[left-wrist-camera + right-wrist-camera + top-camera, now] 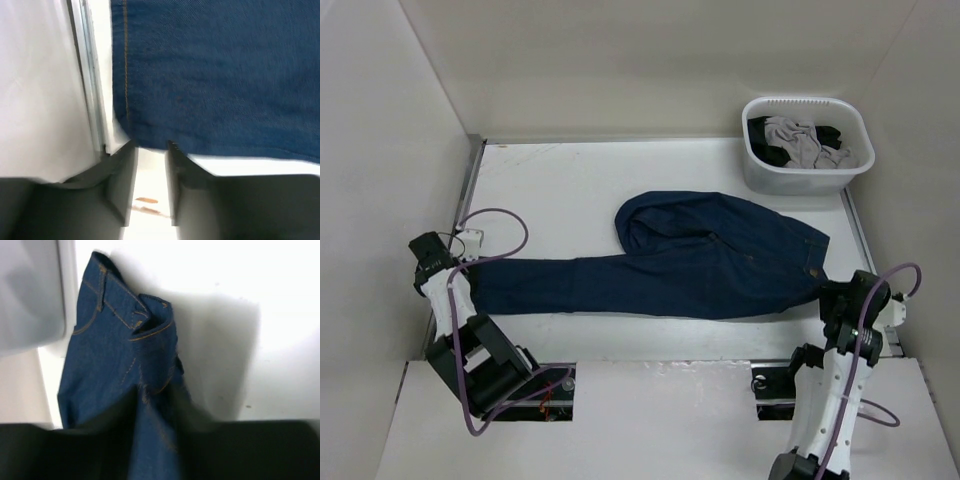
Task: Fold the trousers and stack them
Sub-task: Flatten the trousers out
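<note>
One trouser leg is folded back on itself, so the robot's right gripper should take the waistband's corner (821, 240) near the basket while the left gripper pulls that leg straight.
The dark navy trousers (700, 265) lie flat across the table. One leg runs left, and the other is folded back on itself toward the middle. My left gripper (466, 266) sits at the hem of the long leg. In the left wrist view the left gripper (151, 145) is open: bare table shows between its fingers, and the trousers' hem (215, 75) lies just past the tips. My right gripper (828, 290) is at the waistband end. In the right wrist view the right gripper (157, 390) has its jaws apart, with a ridge of the trousers (115, 365) lying between them.
A white basket (790, 180) holding grey and black clothes (805, 140) stands at the back right corner. A metal rail (470, 190) runs along the table's left edge, right beside the left gripper, and shows in the wrist view as the rail (87, 75). White walls enclose the table.
</note>
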You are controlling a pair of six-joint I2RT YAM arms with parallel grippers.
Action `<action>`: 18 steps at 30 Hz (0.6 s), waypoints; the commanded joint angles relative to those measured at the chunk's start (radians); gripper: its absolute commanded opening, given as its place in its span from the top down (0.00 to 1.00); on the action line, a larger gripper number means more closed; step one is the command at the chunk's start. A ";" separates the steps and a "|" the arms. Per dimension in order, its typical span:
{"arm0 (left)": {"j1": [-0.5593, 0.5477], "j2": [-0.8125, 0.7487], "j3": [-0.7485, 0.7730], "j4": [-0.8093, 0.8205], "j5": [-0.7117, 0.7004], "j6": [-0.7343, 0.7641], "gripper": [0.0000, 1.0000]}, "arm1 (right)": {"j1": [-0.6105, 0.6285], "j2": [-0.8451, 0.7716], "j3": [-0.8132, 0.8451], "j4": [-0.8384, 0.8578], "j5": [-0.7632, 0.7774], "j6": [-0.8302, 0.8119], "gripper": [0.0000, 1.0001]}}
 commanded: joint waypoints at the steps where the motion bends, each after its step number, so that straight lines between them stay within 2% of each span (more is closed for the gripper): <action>1: -0.007 -0.049 0.021 -0.052 -0.015 0.125 0.64 | 0.010 -0.018 0.103 -0.114 0.143 -0.044 0.42; 2: -0.001 -0.049 0.029 -0.064 -0.026 0.146 0.54 | 0.013 -0.021 0.126 -0.120 0.168 -0.072 0.01; 5: 0.010 -0.040 0.062 -0.084 -0.057 0.202 0.39 | 0.037 -0.007 0.224 -0.131 0.274 -0.194 0.00; 8: 0.010 -0.017 0.128 -0.063 -0.055 0.199 0.33 | 0.074 0.011 0.304 -0.103 0.363 -0.309 0.00; 10: -0.003 0.020 0.168 -0.017 -0.054 0.176 0.32 | 0.112 0.048 0.312 -0.010 0.336 -0.410 0.00; 12: -0.066 0.075 0.182 0.051 -0.064 0.156 0.32 | 0.177 0.121 0.295 0.070 0.247 -0.461 0.00; 15: -0.158 0.180 0.182 0.156 -0.117 0.142 0.31 | 0.272 0.252 0.284 0.101 0.161 -0.414 0.00; 18: -0.206 0.296 0.184 0.253 -0.169 0.149 0.32 | 0.366 0.293 0.222 0.166 0.145 -0.289 0.00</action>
